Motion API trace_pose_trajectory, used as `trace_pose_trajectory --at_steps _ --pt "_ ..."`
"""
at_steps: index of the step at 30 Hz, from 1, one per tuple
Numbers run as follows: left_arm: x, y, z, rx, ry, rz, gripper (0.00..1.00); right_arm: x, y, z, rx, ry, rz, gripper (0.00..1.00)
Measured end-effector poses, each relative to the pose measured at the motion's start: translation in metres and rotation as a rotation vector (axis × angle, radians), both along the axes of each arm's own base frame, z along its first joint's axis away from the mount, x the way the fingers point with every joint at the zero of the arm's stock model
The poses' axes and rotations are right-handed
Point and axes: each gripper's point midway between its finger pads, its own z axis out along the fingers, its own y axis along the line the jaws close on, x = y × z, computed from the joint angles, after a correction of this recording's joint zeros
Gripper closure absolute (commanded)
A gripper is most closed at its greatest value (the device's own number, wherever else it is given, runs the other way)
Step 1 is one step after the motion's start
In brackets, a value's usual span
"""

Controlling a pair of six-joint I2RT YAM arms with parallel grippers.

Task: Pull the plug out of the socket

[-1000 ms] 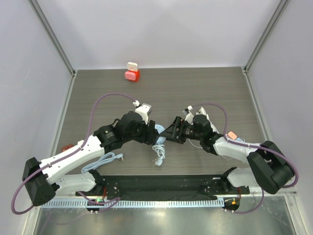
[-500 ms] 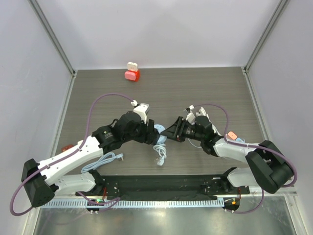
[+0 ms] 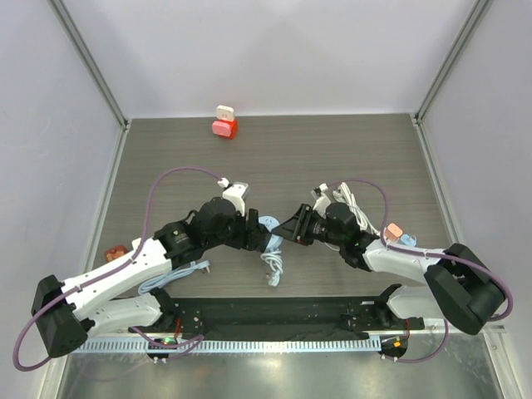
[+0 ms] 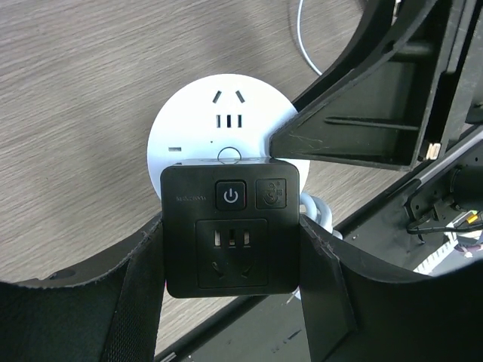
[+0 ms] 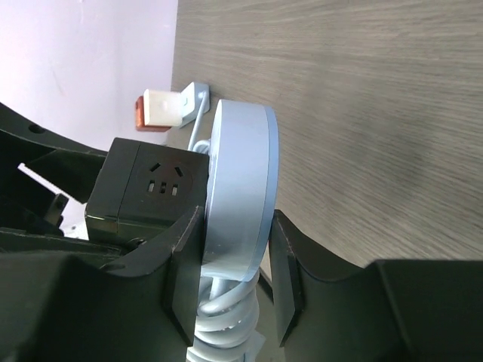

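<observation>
Next, my left gripper lets go of the black plug on the table (image 3: 266,261) below the socket, near the black front rail.
A round white socket (image 3: 268,222) hangs above the table centre between both grippers. A black cube plug (image 4: 230,226) with a power button sits against its face. My left gripper (image 4: 230,260) is shut on the plug's two sides. The socket's upper half (image 4: 225,113) shows behind the plug. My right gripper (image 5: 232,253) is shut on the socket's rim (image 5: 240,173), one finger on each flat face. The plug (image 5: 151,188) is flush on the socket's left face there. The socket's white coiled cable (image 3: 272,264) hangs down to the table.
A red and white block (image 3: 224,123) stands at the table's back edge. A pale blue cable (image 3: 176,274) lies front left, with a small orange piece (image 3: 114,252) by the left edge. A black rail (image 3: 274,312) runs along the front.
Both grippers have drifted slightly towards the front with the socket and plug held between them. Plug and socket stay pressed together.
</observation>
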Motion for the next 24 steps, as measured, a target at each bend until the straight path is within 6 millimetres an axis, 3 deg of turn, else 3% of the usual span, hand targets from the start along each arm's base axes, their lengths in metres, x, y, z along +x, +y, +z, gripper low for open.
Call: trace_pose_trajectory --at_steps 6,10,13,19,24 --pt "0.002 -0.001 0.011 -0.055 -0.028 0.026 1.0 0.003 -0.009 -0.005 -0.091 -0.065 -0.054 0.99" --pt "0.007 -0.014 0.059 -0.242 -0.134 0.015 1.0 -0.007 -0.032 -0.05 -0.234 0.014 -0.096 0.99" --pt "0.008 -0.022 0.082 -0.321 -0.173 -0.003 1.0 -0.01 -0.035 -0.055 -0.233 0.027 -0.101 0.99" --pt "0.008 -0.016 0.077 -0.296 -0.166 0.019 1.0 -0.006 -0.039 -0.055 -0.224 0.03 -0.114 0.99" --pt "0.001 0.01 0.078 -0.258 -0.175 0.072 1.0 0.021 -0.062 -0.055 -0.214 0.059 -0.186 0.99"
